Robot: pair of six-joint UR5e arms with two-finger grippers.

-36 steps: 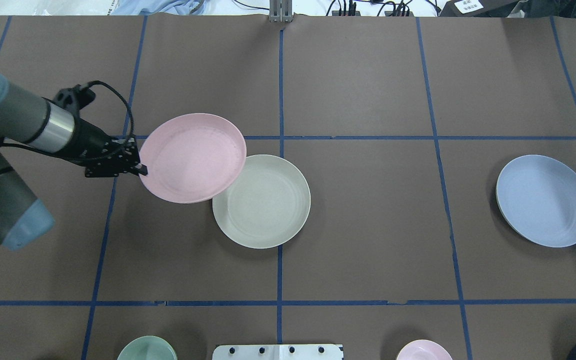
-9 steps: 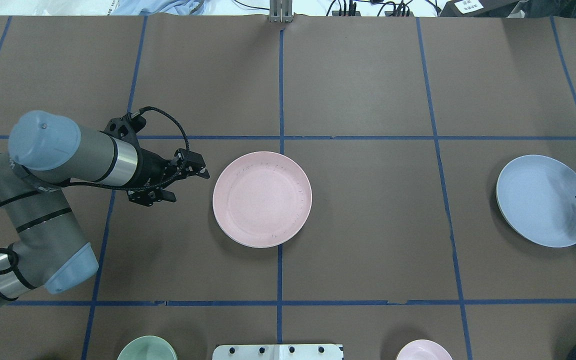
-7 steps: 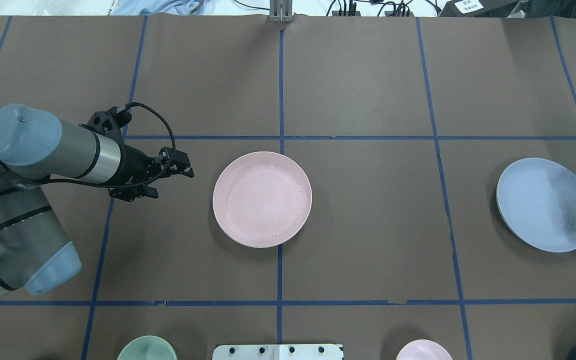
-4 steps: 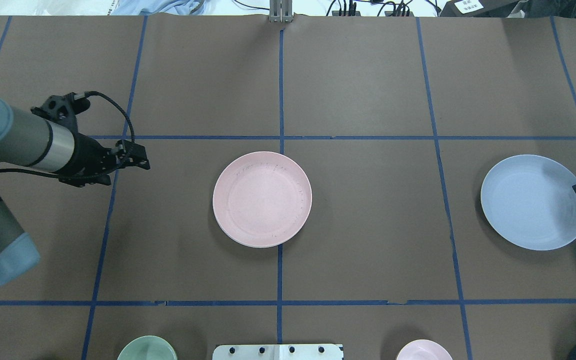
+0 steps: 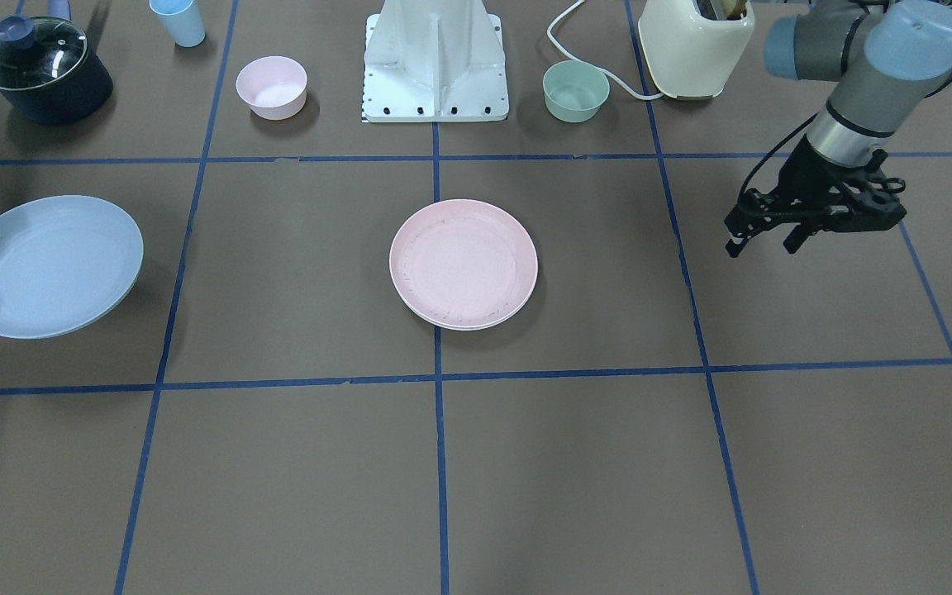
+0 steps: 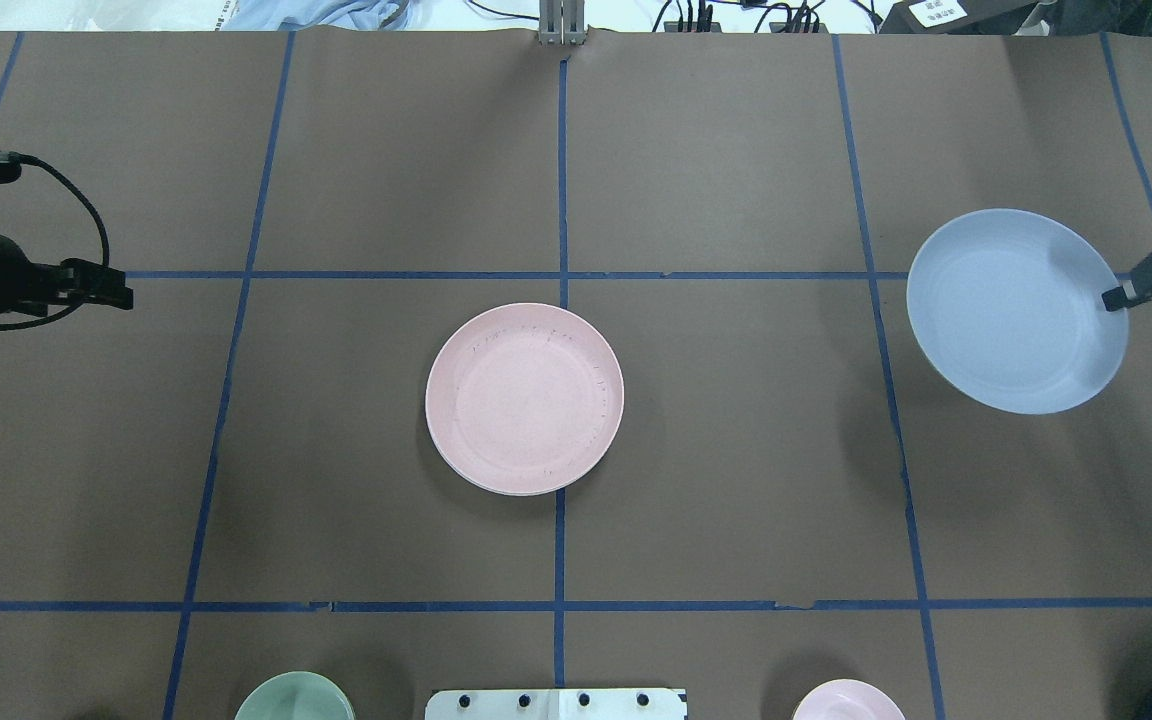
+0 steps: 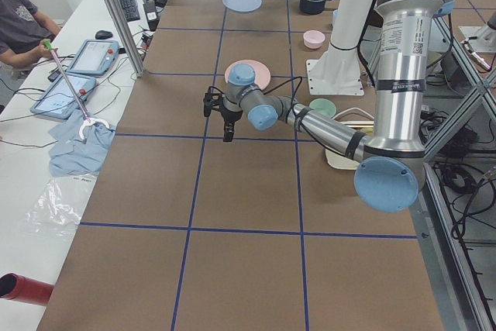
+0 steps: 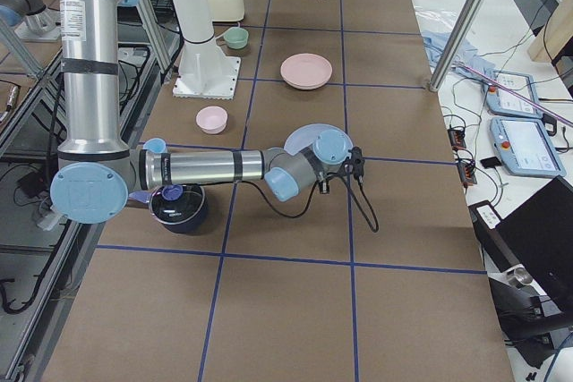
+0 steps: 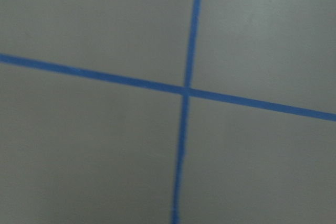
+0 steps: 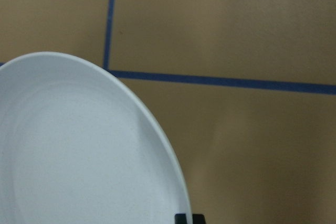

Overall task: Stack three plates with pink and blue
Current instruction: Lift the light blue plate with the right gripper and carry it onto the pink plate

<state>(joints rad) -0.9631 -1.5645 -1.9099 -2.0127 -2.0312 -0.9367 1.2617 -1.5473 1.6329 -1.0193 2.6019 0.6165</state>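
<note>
Next, my right gripper releases the light blue plate onto the pale pink plate (image 5: pixel 464 263) mid-table.
The pale pink plate (image 6: pixel 524 398) lies at the table's middle on the cream-white plate, of which only a thin rim (image 5: pixel 476 325) shows. My right gripper (image 6: pixel 1116 297) is shut on the right rim of the light blue plate (image 6: pixel 1016 310) and holds it tilted above the table. The blue plate also shows in the right wrist view (image 10: pixel 79 150) and in the front view (image 5: pixel 46 264). My left gripper (image 5: pixel 761 245) is open and empty, well off to the pink plate's left side (image 6: pixel 121 292).
A small pink bowl (image 5: pixel 271 85), a green bowl (image 5: pixel 576 89), a dark lidded pot (image 5: pixel 42 70), a blue cup (image 5: pixel 178 21) and a cream toaster (image 5: pixel 695 45) stand by the robot base (image 5: pixel 436 58).
My left gripper set the pink plate on the cream-white one, let go and drew back left. My right gripper took the blue plate's rim and lifted it, moving it away from the robot.
</note>
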